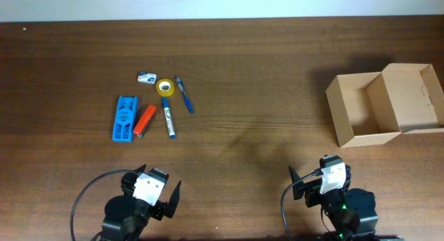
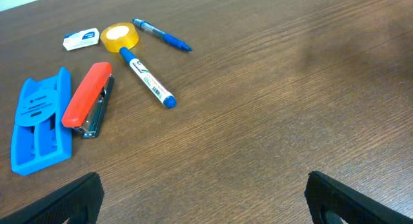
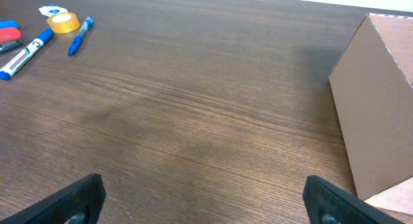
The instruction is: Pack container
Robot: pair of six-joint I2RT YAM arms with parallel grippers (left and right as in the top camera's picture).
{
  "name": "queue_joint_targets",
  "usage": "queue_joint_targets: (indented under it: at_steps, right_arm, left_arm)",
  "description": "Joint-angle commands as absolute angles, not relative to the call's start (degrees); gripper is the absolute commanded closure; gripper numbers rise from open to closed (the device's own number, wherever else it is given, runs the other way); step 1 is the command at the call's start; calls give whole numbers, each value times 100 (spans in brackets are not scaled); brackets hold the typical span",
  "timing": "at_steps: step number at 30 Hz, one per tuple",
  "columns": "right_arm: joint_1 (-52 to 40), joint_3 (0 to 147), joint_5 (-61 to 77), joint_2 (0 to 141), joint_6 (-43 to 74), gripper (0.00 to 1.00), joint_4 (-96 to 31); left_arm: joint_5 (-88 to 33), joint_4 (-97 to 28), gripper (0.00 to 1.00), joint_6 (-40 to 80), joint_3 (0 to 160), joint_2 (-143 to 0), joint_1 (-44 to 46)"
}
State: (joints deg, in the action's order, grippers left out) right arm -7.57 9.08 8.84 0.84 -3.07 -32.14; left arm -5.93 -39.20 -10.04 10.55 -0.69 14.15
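The top edge of the container's side (image 1: 349, 122) that faces the stationery will be gripped by my right gripper toward the container's near corner, to move the container.
The container (image 1: 361, 105), an open tan cardboard box with its flap lid folded out to the right, stands at the right of the table; its side wall shows in the right wrist view (image 3: 377, 101). Stationery lies at the left: a blue holder (image 1: 124, 119), an orange-red stapler (image 1: 144, 120), a blue-capped marker (image 1: 168, 119), a yellow tape roll (image 1: 165, 87), a blue pen (image 1: 184, 94) and a white eraser (image 1: 146, 78). They also show in the left wrist view, around the stapler (image 2: 88, 96). My left gripper (image 1: 157, 194) and right gripper (image 1: 320, 183) are open and empty near the front edge.
The dark wooden table (image 1: 257, 95) runs to a pale wall along the far edge. Black cables loop beside each arm base at the front.
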Motion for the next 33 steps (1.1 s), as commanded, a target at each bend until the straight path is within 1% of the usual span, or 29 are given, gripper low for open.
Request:
queue_joint_targets:
  at_steps: [1, 9, 11, 13, 16, 18, 19, 22, 27, 31, 33]
  right_arm:
    - [-797, 858, 832, 19, -301, 1, -3208]
    - [-797, 858, 838, 19, -298, 1, -3208]
    - [-797, 858, 1063, 19, -185, 1, -3205]
    - [-797, 858, 1044, 19, 751, 1, -3205]
    - [-794, 858, 631, 19, 3096, 1, -3208]
    - [-786, 858, 226, 19, 4104, 1, -3210]
    - [-786, 858, 202, 21, 4235, 1, -3210]
    - [-786, 858, 148, 19, 4230, 1, -3205]
    - [-786, 858, -526, 176, 4230, 1, -3225]
    - [-775, 1081, -827, 1227, 4187, 1, -3194]
    - [-775, 1507, -978, 2016, 3699, 1, -3129]
  left_arm:
    - [-574, -3903, 0, -974, 1022, -34, 1398]
    - [-574, -3903, 0, -974, 1022, -34, 1398]
    - [-574, -3903, 0, -974, 1022, -34, 1398]
    - [-574, -3903, 1, -974, 1022, -34, 1398]
    - [-574, -3903, 0, -974, 1022, -34, 1398]
    - [-574, -3903, 0, -974, 1022, -34, 1398]
    - [-574, -3903, 0, -974, 1022, -34, 1398]
    - [-574, -3903, 0, -974, 1022, -34, 1398]
    - [-574, -3903, 0, -974, 1022, -34, 1398]
    - [-574, -3903, 0, -974, 1022, -34, 1398]
    - [-574, -3903, 0, -974, 1022, -34, 1398]
